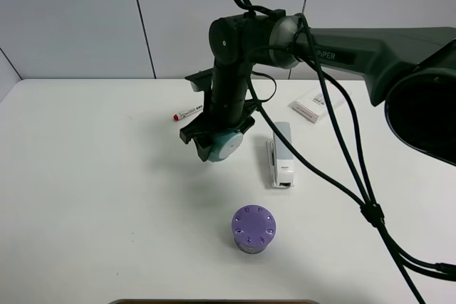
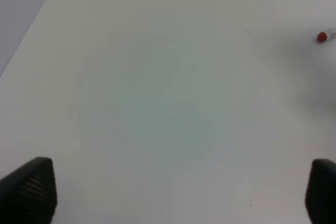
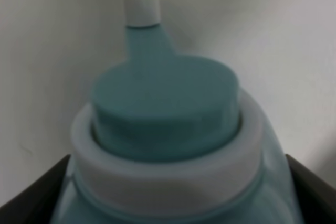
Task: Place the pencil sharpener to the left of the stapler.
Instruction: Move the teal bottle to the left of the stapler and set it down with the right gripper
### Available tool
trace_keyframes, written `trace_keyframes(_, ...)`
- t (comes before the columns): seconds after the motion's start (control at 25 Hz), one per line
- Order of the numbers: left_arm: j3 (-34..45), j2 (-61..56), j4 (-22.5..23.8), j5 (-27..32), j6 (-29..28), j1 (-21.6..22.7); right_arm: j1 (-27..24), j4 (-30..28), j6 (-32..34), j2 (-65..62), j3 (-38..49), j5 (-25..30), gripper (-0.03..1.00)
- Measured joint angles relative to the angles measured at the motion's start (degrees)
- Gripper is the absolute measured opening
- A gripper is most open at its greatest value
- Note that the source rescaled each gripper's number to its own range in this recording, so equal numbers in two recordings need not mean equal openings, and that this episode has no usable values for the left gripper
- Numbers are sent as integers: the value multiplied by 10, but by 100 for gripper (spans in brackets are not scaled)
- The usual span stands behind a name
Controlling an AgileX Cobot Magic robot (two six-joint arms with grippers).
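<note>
Next, my right gripper puts the teal bottle down on the table (image 1: 229, 159) beside the stapler, behind the purple cylinder.
My right gripper (image 1: 217, 142) has reached across the middle and is shut on the teal bottle, holding it just above the table to the left of the stapler (image 1: 281, 154). Up close the bottle (image 3: 168, 145) fills the right wrist view, teal with a white ring and a teal knob, and a dark finger (image 3: 31, 198) shows at each lower corner. The stapler is slim, grey and white, lying lengthwise. My left gripper (image 2: 181, 190) is open over bare table; only its fingertips (image 2: 31, 187) show.
A purple cylinder with a dotted top (image 1: 253, 230) stands in front of the stapler. A red-capped marker (image 1: 187, 113) lies behind the bottle, the marker's cap (image 2: 322, 36) also in the left wrist view. A flat white box (image 1: 315, 104) lies at the back right. Cables (image 1: 356, 169) hang from the right arm.
</note>
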Motion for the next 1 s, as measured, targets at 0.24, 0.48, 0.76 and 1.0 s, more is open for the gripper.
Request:
trace_keyframes(0.24, 0, 0, 0, 0, 0, 0, 0, -7, 0, 22, 0, 28, 0)
trace_keyframes(0.48, 0, 0, 0, 0, 0, 0, 0, -23, 3, 36, 0, 34, 0)
trace_keyframes(0.76, 0, 0, 0, 0, 0, 0, 0, -54, 9, 38, 0, 34, 0)
trace_keyframes(1.0, 0, 0, 0, 0, 0, 0, 0, -58, 10, 39, 0, 17, 0)
